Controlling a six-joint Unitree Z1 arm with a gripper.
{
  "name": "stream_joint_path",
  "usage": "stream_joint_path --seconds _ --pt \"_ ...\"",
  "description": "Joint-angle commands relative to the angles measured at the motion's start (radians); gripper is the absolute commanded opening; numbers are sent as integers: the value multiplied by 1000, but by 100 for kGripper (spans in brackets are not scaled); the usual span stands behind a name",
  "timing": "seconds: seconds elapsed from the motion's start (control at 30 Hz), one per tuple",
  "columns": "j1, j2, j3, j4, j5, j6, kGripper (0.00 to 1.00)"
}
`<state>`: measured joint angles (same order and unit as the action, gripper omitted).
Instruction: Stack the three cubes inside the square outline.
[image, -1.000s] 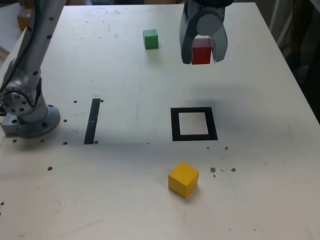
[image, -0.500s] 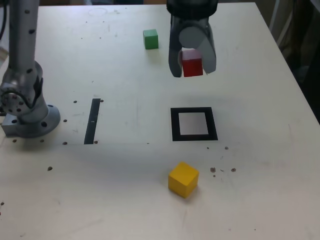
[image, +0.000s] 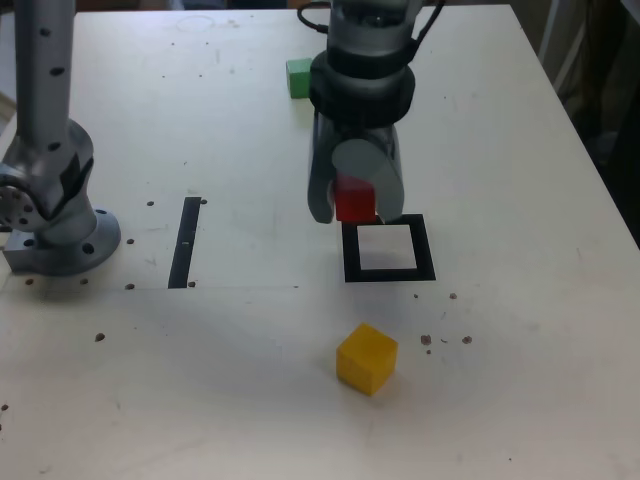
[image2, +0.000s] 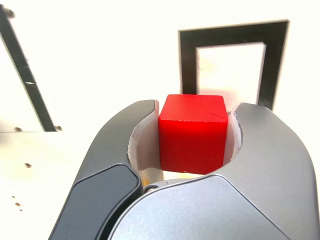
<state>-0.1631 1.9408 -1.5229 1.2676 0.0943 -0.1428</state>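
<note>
Next, my gripper releases the red cube on the white patch inside the square outline (image: 381, 245) (image2: 225, 80), a little toward the piece of black tape.
My gripper (image: 353, 208) is shut on the red cube (image: 354, 199) and holds it in the air just beyond the far left corner of the square outline (image: 388, 249). In the wrist view the red cube (image2: 193, 132) sits clamped between the two grey fingers (image2: 117, 150), with the square outline (image2: 231, 60) ahead of it. The green cube (image: 298, 76) rests on the table behind the arm, partly hidden by it. Nearer the camera, below the outline, lies the yellow cube (image: 366, 358).
The arm's base (image: 55, 225) stands at the exterior view's left. A thin black tape strip (image: 185, 241) lies between the base and the outline. Small dark specks dot the white table (image: 520, 350). The table's right edge drops to a dark floor.
The gripper has carried the red cube from the far side of the table toward the camera and lower, ending at the outline's far left corner. The green and yellow cubes have stayed put.
</note>
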Motion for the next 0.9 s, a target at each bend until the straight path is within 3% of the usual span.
stream_joint_path --seconds 0.0,0.37,0.67,0.87 --pt "-13 23 -25 6 -4 -2 34" --pt "-1 130 -98 -1 -14 3 34" --pt "55 135 -38 -43 -28 14 34" --pt "62 131 -6 -62 -42 14 39"
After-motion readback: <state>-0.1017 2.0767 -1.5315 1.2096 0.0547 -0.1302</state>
